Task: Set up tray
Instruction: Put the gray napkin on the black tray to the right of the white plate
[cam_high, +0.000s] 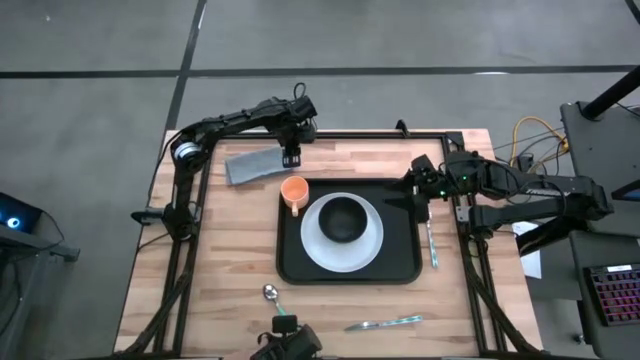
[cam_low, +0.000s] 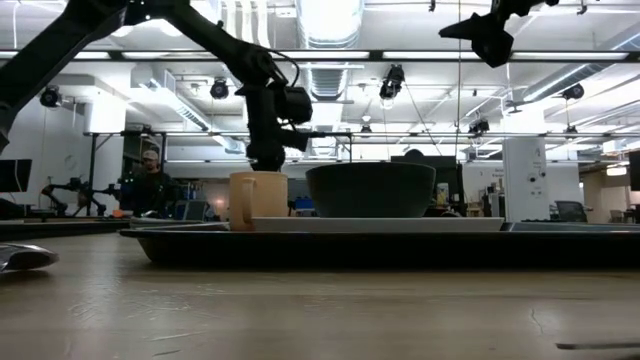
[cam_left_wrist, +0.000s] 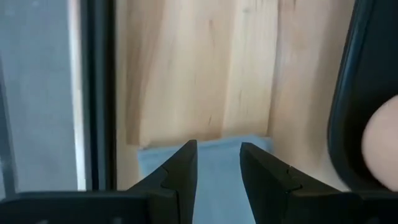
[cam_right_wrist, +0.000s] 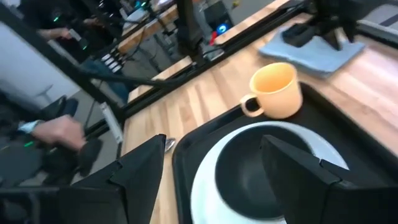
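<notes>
Next, I close my left gripper on the grey-blue cloth at its end (cam_high: 284, 156) (cam_left_wrist: 210, 149) closest to the orange cup.
The black tray (cam_high: 400, 268) lies mid-table and carries a white plate (cam_high: 312, 250) with a black bowl (cam_high: 343, 217) on it. An orange cup (cam_high: 294, 190) stands in the tray's far left corner. A grey-blue cloth (cam_high: 250, 166) lies flat on the wood beyond that corner. My left gripper (cam_high: 291, 157) points down, open, over the cloth's right end (cam_left_wrist: 217, 183). My right gripper (cam_high: 418, 200) hangs open, high above the tray's right edge (cam_low: 490, 40). Its wrist view looks down on the cup (cam_right_wrist: 277, 90) and the bowl (cam_right_wrist: 261, 168). My left gripper stands from above with its two fingers (cam_left_wrist: 183, 168) on either side of a strip of the cloth near its edge (cam_left_wrist: 214, 142). Whether the fingertips touch the cloth cannot be told.
A piece of cutlery (cam_high: 431, 243) lies on the wood right of the tray, a spoon (cam_high: 271, 294) and another piece of cutlery (cam_high: 385, 322) near the table's near edge. A black frame rims the table. A person's hand (cam_right_wrist: 56, 132) shows beyond the table.
</notes>
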